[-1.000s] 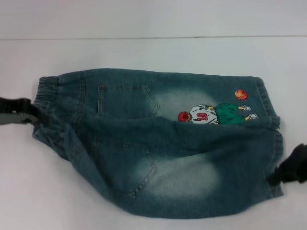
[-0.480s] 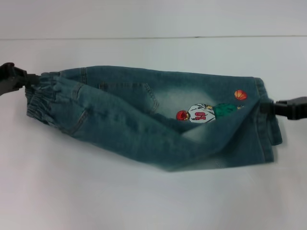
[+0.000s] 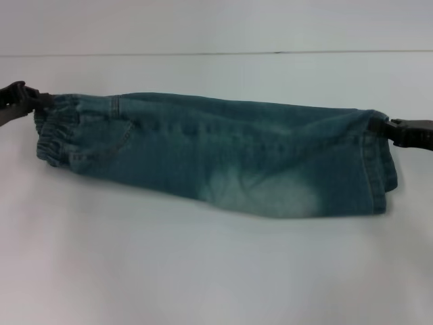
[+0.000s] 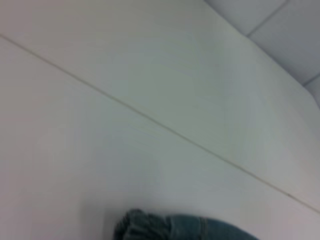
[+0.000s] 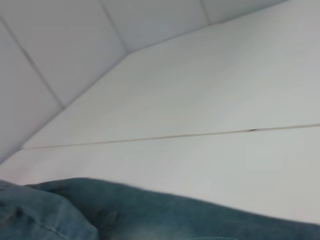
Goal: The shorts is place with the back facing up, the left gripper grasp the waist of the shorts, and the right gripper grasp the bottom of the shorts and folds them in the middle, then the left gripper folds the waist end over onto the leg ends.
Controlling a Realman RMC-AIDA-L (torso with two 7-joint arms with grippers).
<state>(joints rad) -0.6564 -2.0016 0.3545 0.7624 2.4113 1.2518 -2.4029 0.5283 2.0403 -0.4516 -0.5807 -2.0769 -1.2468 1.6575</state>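
My right gripper needs to let go of the far corner of the leg ends on the white table [image 3: 367,112], in front of the thin seam.
The shorts [image 3: 216,159] are being folded lengthwise into a long band across the white table [image 3: 203,271], a pale bleached patch facing me. The ruffled waist [image 3: 51,135] forms the left end, where my left gripper [image 3: 39,103] is shut on its far corner. At the right end, the bottom of the shorts [image 3: 379,169] shows its stitched leg ends, and my right gripper [image 3: 387,128] is shut on their far corner. The left wrist view shows the ruffled waist [image 4: 142,227] and smooth denim beside it; the right wrist view shows denim of the shorts [image 5: 125,215]. The cartoon embroidery is hidden inside the fold.
A thin seam [image 3: 216,53] crosses the white table behind the shorts. Tiled wall panels [image 5: 60,45] rise beyond the table's far edge.
Both grippers carried the near half of the shorts up and away from me, over the far half. The fold is still held up and covers the cartoon and the far pocket.
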